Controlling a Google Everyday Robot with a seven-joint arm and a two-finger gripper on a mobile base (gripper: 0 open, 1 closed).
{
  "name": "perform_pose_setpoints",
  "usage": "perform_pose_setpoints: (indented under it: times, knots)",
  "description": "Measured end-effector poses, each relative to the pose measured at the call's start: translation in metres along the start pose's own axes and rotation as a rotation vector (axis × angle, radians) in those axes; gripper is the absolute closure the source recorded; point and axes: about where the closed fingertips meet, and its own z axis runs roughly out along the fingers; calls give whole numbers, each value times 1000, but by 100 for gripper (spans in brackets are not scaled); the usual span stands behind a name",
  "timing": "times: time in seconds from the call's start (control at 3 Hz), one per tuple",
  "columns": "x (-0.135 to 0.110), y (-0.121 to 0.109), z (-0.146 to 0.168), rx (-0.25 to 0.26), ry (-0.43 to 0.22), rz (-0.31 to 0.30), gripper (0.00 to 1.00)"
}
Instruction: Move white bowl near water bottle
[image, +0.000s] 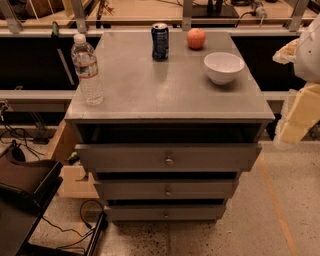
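Observation:
Next, I move my gripper to the white bowl's near rim (227, 71), on the side that faces away from the apple, and close it there.
The white bowl (223, 67) stands upright on the right side of the grey cabinet top (165, 85), in front of a red-orange apple (196, 38). The water bottle (87, 70), clear with a white cap and a white-and-red label, stands upright near the top's left front corner. My gripper (292, 85) hangs at the right edge of the view, beyond the cabinet's right side and right of the bowl. Its two yellowish fingers (299, 114) stand well apart, open, with nothing between them.
A dark blue soda can (160, 41) stands at the back middle of the top, left of the apple. The cabinet has three drawers (169, 159), slightly pulled out. A rail and shelves run behind. Cables and dark equipment (25, 190) lie on the floor at the left.

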Motion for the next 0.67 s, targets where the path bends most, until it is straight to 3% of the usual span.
perform_pose_setpoints:
  times: [0.33,0.67]
  knots:
    - [0,0,0,0,0,0,0]
    - [-6,-25,7,51,-34,2,0]
